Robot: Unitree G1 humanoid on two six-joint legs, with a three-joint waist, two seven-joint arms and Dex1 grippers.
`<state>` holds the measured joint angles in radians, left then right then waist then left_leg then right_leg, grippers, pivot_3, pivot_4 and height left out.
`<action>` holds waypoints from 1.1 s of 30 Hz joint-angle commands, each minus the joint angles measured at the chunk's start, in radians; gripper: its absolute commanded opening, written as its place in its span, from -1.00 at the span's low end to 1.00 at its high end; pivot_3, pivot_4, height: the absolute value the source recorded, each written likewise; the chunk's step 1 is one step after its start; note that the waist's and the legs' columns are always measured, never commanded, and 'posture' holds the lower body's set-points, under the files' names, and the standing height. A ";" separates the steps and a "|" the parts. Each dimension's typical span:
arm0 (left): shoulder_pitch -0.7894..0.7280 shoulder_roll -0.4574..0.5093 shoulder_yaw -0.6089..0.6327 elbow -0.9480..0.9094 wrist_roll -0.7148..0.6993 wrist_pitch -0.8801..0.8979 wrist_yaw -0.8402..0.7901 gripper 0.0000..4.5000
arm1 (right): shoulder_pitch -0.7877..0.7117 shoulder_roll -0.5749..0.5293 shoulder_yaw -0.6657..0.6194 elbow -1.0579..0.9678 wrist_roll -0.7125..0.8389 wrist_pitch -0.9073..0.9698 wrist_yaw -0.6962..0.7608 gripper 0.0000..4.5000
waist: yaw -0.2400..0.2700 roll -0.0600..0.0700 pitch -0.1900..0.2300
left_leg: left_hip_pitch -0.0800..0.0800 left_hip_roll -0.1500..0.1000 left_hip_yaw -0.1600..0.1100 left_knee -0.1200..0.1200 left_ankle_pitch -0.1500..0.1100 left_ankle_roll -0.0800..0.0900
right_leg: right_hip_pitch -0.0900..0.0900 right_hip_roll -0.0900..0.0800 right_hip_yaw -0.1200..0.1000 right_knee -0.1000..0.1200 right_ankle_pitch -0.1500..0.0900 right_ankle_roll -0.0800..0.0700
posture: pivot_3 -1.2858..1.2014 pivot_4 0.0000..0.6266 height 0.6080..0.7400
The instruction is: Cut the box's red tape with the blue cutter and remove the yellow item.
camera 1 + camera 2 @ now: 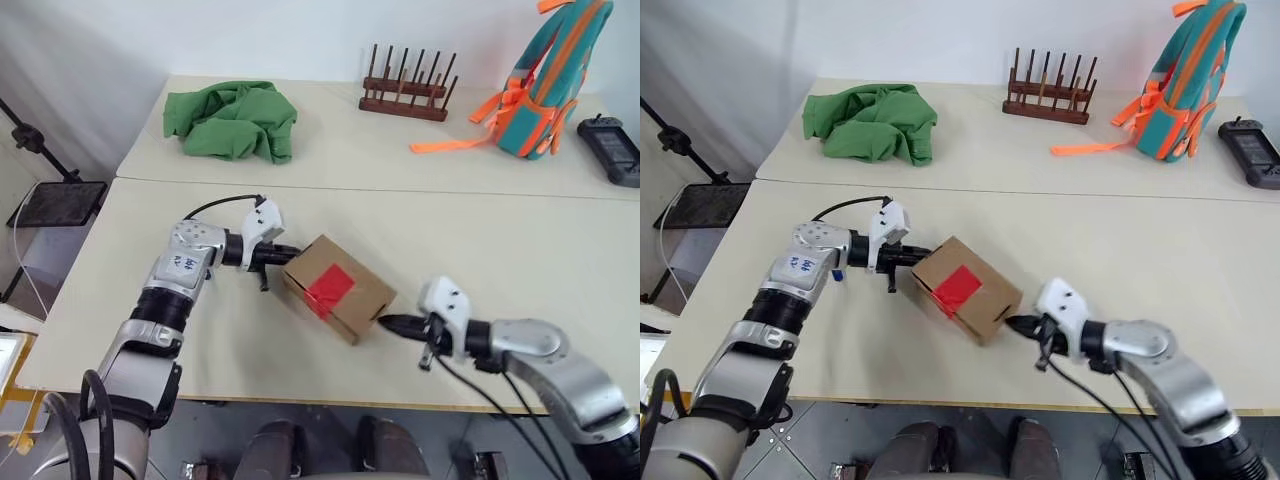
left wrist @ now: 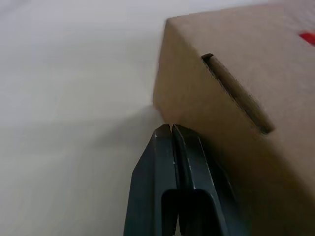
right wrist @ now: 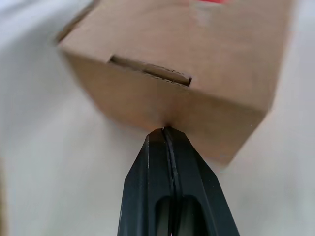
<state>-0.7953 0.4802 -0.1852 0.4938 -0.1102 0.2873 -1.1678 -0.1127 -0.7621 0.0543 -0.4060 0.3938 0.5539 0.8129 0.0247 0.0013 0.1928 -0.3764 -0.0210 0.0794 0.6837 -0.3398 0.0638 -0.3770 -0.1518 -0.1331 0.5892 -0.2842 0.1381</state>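
Note:
I should push the brown cardboard box round with my closed grippers so that it rests on the bare near table (image 1: 412, 278) with its red tape toward my right gripper.
The brown cardboard box (image 1: 338, 288) lies closed on the near table, turned at an angle, with the red tape (image 1: 330, 287) across its top seam. My left gripper (image 1: 284, 254) is shut, and its tips press the box's left end. From the other side my right gripper (image 1: 384, 323) is also shut, tips against the box's right end. The left wrist view shows the closed fingers (image 2: 173, 172) meeting the cardboard wall (image 2: 231, 98) below a flap slot. In the right wrist view the joined fingers (image 3: 170, 182) touch the box end (image 3: 187, 73). The blue cutter is mostly hidden behind my left arm.
On the far table lie a green cloth (image 1: 232, 121), a wooden peg rack (image 1: 407, 88), a teal and orange backpack (image 1: 548, 85) and a black handheld device (image 1: 610, 148). A seam (image 1: 400, 188) runs between the two tables. A black stand (image 1: 45, 165) is off the left edge.

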 commanded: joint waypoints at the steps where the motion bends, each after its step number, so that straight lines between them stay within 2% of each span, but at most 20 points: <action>1: 0.078 -0.005 -0.053 -0.247 -0.076 0.174 -0.067 -0.97 | -0.082 -0.047 -0.085 0.145 -0.068 -0.095 -0.005 -1.00 | 0.003 0.000 0.000 | 0.000 0.000 0.000 0.000 0.000 0.000 | 0.000 -0.001 0.000 0.000 0.000 0.000 | 0.03 -0.52 1.00; 4: 0.143 0.030 -0.093 -0.396 -0.067 0.251 -0.070 -0.97 | -0.162 -0.055 -0.100 0.287 -0.148 -0.177 -0.046 -1.00 | -0.001 0.000 0.000 | 0.000 0.000 -0.001 0.000 0.000 0.000 | 0.000 -0.001 0.000 0.000 0.000 0.000 | 0.03 -0.52 1.00; 7: 0.156 0.006 -0.047 -0.453 -0.093 0.287 0.000 -0.97 | -0.175 -0.070 -0.135 0.326 -0.162 -0.203 -0.043 -1.00 | 0.000 0.001 0.001 | 0.000 0.002 -0.002 0.000 0.000 -0.001 | 0.000 0.001 -0.001 0.000 -0.001 -0.002 | 0.03 -0.52 1.00; 12: 0.073 0.006 0.078 -0.466 -0.236 0.309 -0.030 -0.97 | -0.009 -0.193 -0.261 0.242 -0.065 -0.112 0.119 -1.00 | 0.007 0.004 0.002 | -0.002 0.002 -0.003 0.000 0.001 -0.001 | 0.000 0.001 -0.002 0.000 -0.001 -0.002 | 0.03 -0.52 1.00; 14: -0.027 -0.023 0.119 -0.345 -0.236 0.263 0.014 -0.97 | 0.151 -0.270 -0.331 0.132 0.022 -0.014 0.245 -1.00 | 0.014 0.004 0.002 | -0.002 0.001 -0.003 0.001 0.001 0.000 | 0.000 0.000 -0.002 0.000 -0.001 -0.002 | 0.03 -0.52 1.00; 16: -0.113 -0.052 0.111 -0.200 -0.182 0.193 0.066 -0.97 | 0.294 -0.316 -0.392 0.010 0.122 0.081 0.343 -1.00 | 0.031 0.004 0.002 | -0.002 0.001 -0.003 0.001 0.001 0.000 | 0.001 0.001 -0.003 0.000 -0.001 -0.001 | 0.03 -0.52 1.00; 19: -0.162 -0.113 0.037 0.005 -0.062 0.064 0.157 -0.97 | 0.364 -0.306 -0.371 -0.111 0.183 0.159 0.321 -1.00 | 0.024 0.003 0.002 | 0.001 0.001 -0.001 0.001 0.001 0.001 | 0.003 0.001 -0.001 0.000 0.000 -0.001 | 0.03 -0.52 1.00; 23: -0.155 -0.144 -0.069 0.091 0.006 -0.027 0.051 -0.97 | 0.273 -0.210 -0.250 -0.191 0.193 0.218 0.186 -1.00 | 0.012 0.000 0.004 | 0.003 0.001 0.002 0.001 0.000 0.000 | 0.002 0.000 0.003 0.000 0.002 0.000 | 0.03 -0.52 1.00; 28: -0.150 -0.149 -0.098 0.067 0.001 -0.001 -0.027 -0.97 | 0.147 -0.127 -0.188 -0.165 0.189 0.288 0.063 -1.00 | 0.004 -0.002 0.005 | -0.003 0.002 0.001 0.001 0.001 -0.002 | -0.006 0.000 0.003 0.001 0.002 -0.001 | 0.03 -0.52 1.00; 33: -0.059 -0.142 -0.149 -0.103 -0.016 0.091 -0.088 -0.97 | -0.005 -0.068 -0.160 -0.066 0.163 0.323 -0.033 -1.00 | 0.001 -0.001 0.005 | -0.007 0.001 0.000 0.003 0.001 -0.001 | -0.007 0.000 0.001 0.001 0.002 -0.002 | 0.03 -0.52 1.00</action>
<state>-0.8736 0.3483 -0.3141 0.4636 -0.1096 0.3512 -1.2367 -0.0964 -0.8283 -0.1042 -0.4827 0.5666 0.8743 0.7995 0.0262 -0.0001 0.1976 -0.3846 -0.0205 0.0791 0.6868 -0.3387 0.0634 -0.3847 -0.1517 -0.1324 0.5902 -0.2819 0.1365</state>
